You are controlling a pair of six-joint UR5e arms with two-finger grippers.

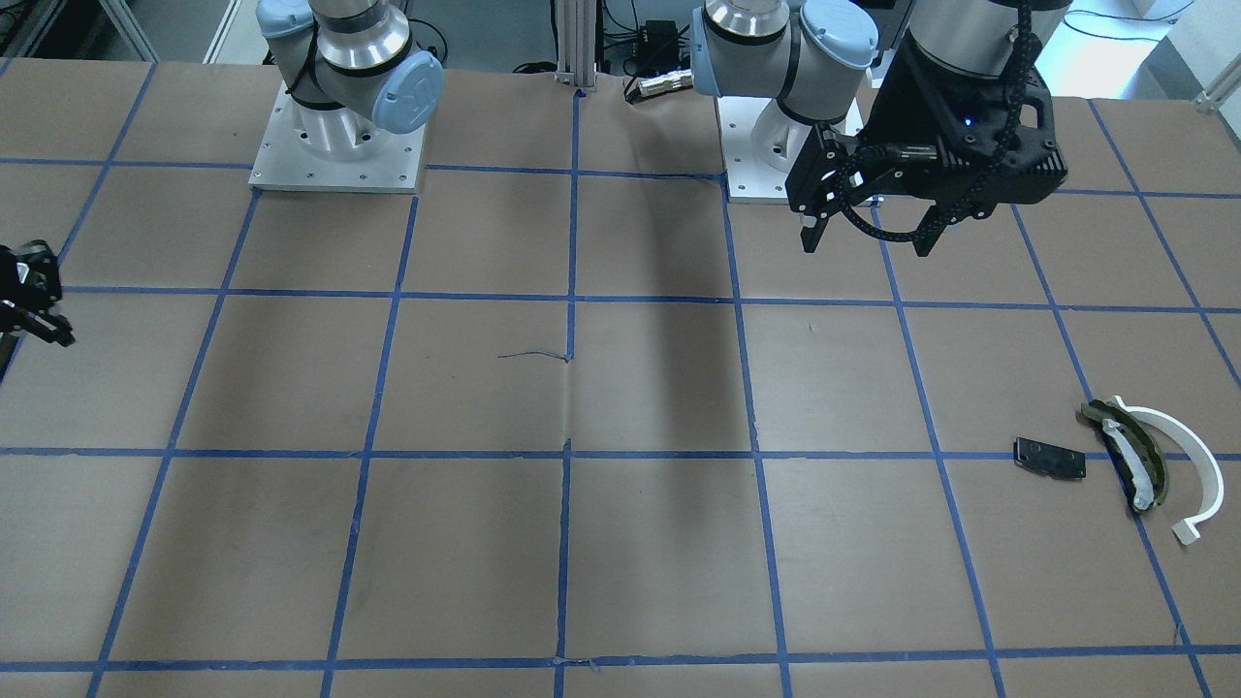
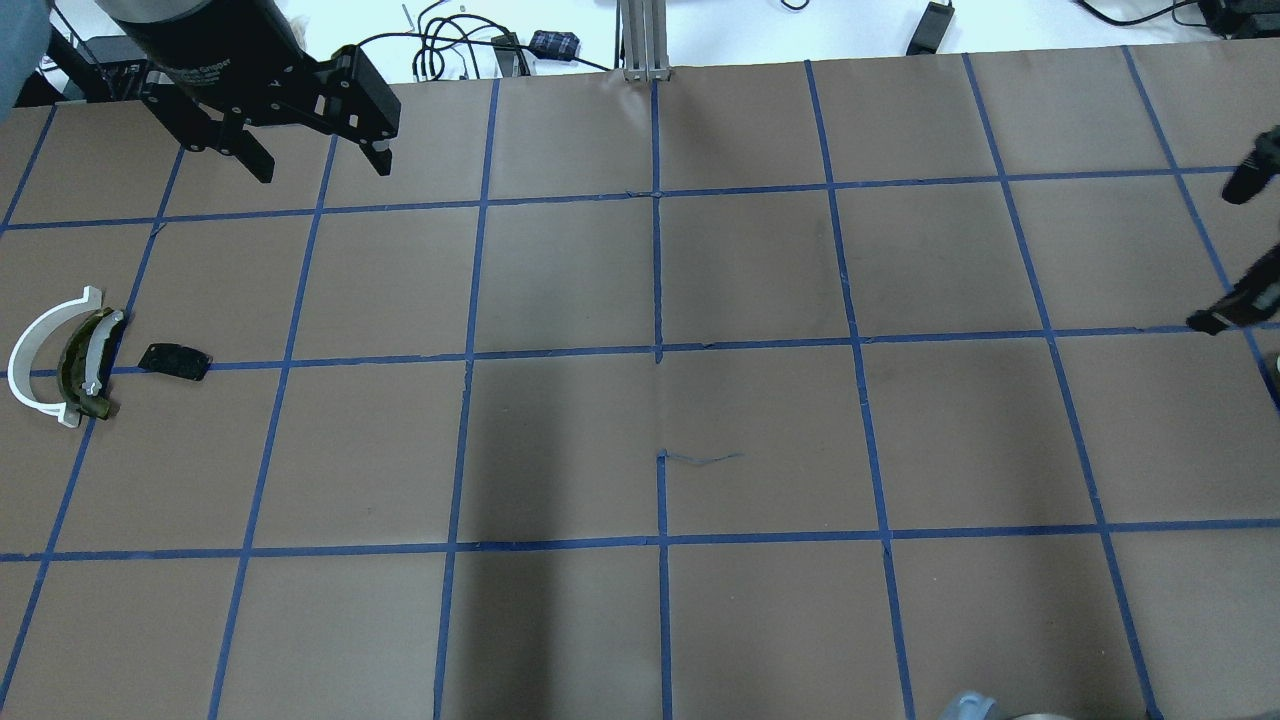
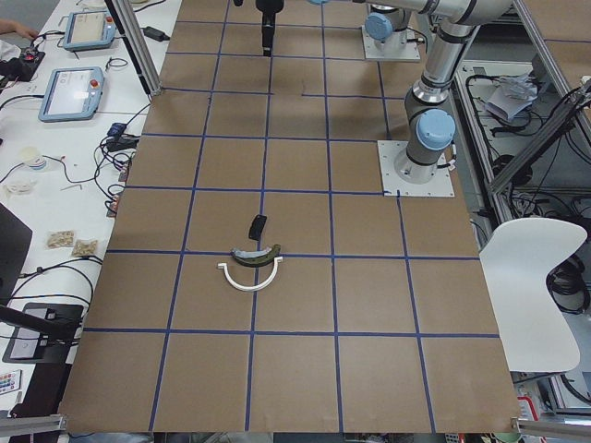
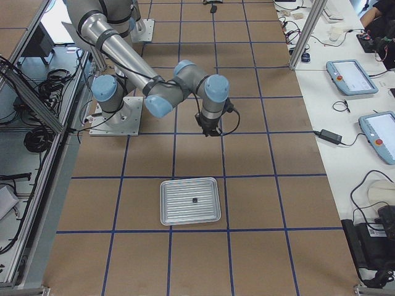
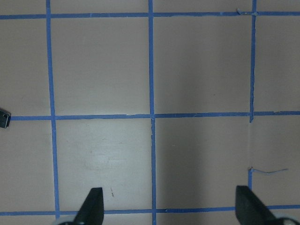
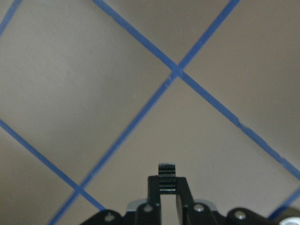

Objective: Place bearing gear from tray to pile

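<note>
The robot's right gripper will release the bearing gear on the blue tape, on the pile side of the middle crossing [image 1: 606, 458]. The gear is now held above the bare table.
My right gripper [image 6: 168, 183] is shut on a small black toothed bearing gear [image 6: 168, 172] and holds it above the bare table. In the exterior right view it [image 4: 210, 128] hangs beyond the silvery ribbed tray [image 4: 179, 216], which holds one small dark part [image 4: 194, 201]. The pile lies at the other end of the table: a white arc [image 2: 30, 355], an olive curved piece [image 2: 85, 365] and a black plate [image 2: 175, 360]. My left gripper [image 2: 322, 165] is open and empty, high above the table behind the pile.
Brown paper with a blue tape grid covers the table [image 2: 660, 400]. The arm bases [image 1: 334, 145] stand on the robot's side. An aluminium post [image 2: 643, 40] rises at the far edge. Tablets and cables [image 4: 352, 77] lie on the side benches.
</note>
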